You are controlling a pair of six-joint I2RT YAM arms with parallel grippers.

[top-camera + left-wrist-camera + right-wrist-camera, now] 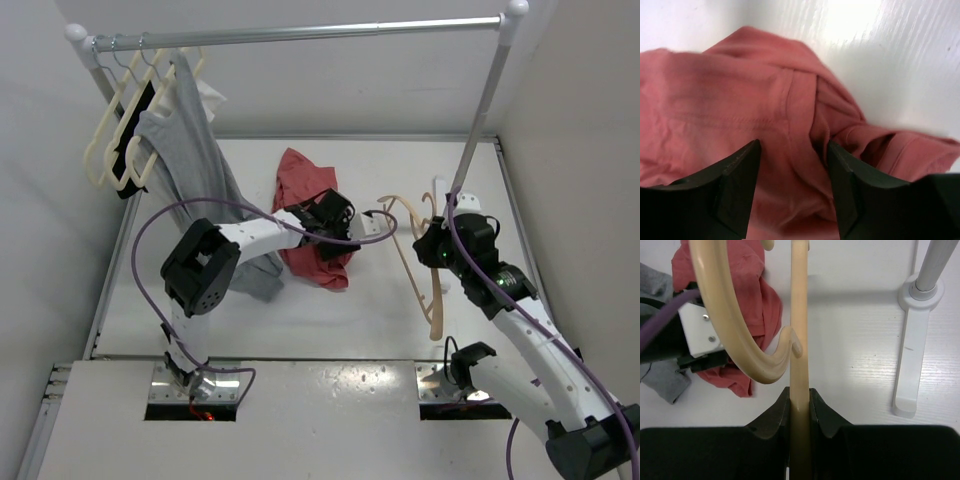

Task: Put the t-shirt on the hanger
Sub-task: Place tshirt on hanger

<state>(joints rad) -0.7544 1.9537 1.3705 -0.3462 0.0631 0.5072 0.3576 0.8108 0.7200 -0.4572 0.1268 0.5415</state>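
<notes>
The t-shirt's collar sags nearly shut under my open left gripper; it should pinch the collar's edge (pixel 809 152) and lift it open before the hanger enters.
The coral-red t-shirt (pixel 300 178) lies crumpled on the white table at the middle back. My left gripper (pixel 335 215) is right down on it, open, its jaws straddling a fold of the red cloth (pixel 740 100) without closing on it. My right gripper (pixel 437 245) is shut on the tan-orange hanger (pixel 415 270), to the right of the shirt. In the right wrist view the gripper (pixel 799 395) clamps the hanger's shoulder (pixel 799 330), with the curved hook arching to the left. The t-shirt also shows there at the upper left (pixel 747 270).
A metal clothes rail (pixel 300 35) spans the back. Cream hangers (pixel 120 140) and a grey garment (pixel 190 160) hang at its left end, the garment trailing onto the table under my left arm. The rail's right post (pixel 480 120) and white foot (pixel 910 340) stand beside my right gripper.
</notes>
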